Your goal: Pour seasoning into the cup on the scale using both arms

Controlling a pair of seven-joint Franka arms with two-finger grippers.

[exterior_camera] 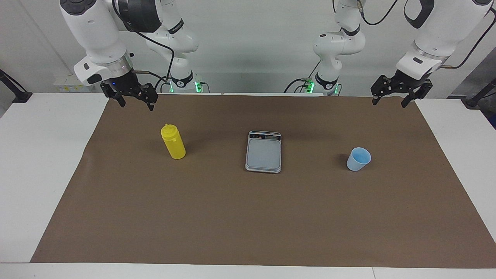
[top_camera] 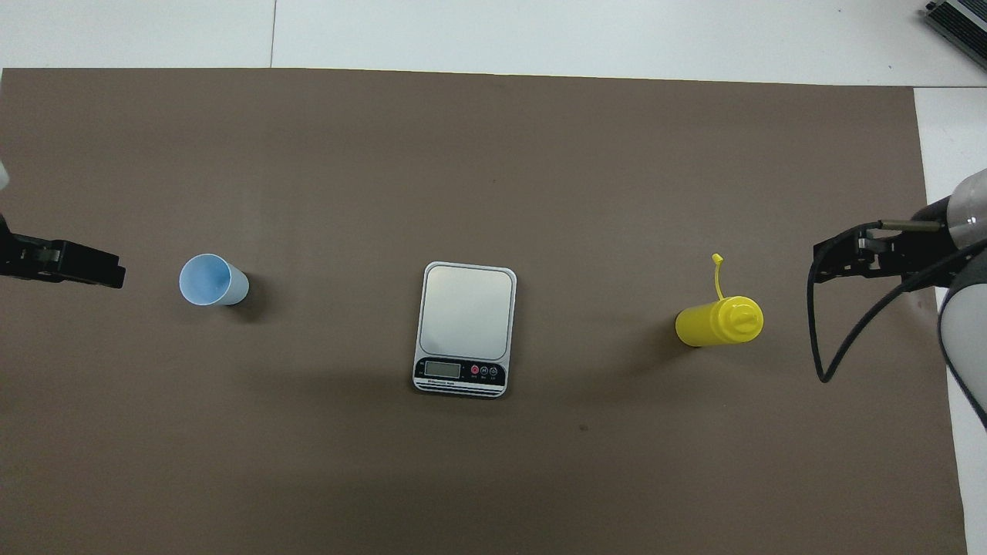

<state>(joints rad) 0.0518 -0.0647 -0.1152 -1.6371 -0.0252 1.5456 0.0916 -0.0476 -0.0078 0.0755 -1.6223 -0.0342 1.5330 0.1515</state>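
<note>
Next, I close my left gripper on the light blue cup's rim (top_camera: 181, 280), at the side nearest the left arm, because the cup belongs on the scale.
The seasoning, a yellow squeeze bottle (exterior_camera: 173, 142) (top_camera: 720, 322), stands upright on the mat toward the right arm's end, its small cap tip hanging loose on its tether. The silver-grey scale (exterior_camera: 263, 152) (top_camera: 467, 312) lies in the middle, its display strip on the edge nearer the robots and its plate bare. The light blue cup (exterior_camera: 358, 159) (top_camera: 210, 280) stands upright on the mat toward the left arm's end, apart from the scale. My right gripper (exterior_camera: 136, 105) (top_camera: 823, 266) hangs open over the mat's corner at its own end. My left gripper (exterior_camera: 388, 103) (top_camera: 108, 271) hangs open over the mat's corner at its end. Neither holds anything.
A brown mat (exterior_camera: 248, 224) covers most of the white table (exterior_camera: 35, 162). A black cable (top_camera: 817, 331) loops down from the right arm's wrist beside the bottle. A grey device's corner (top_camera: 960, 19) shows at the table's farthest edge.
</note>
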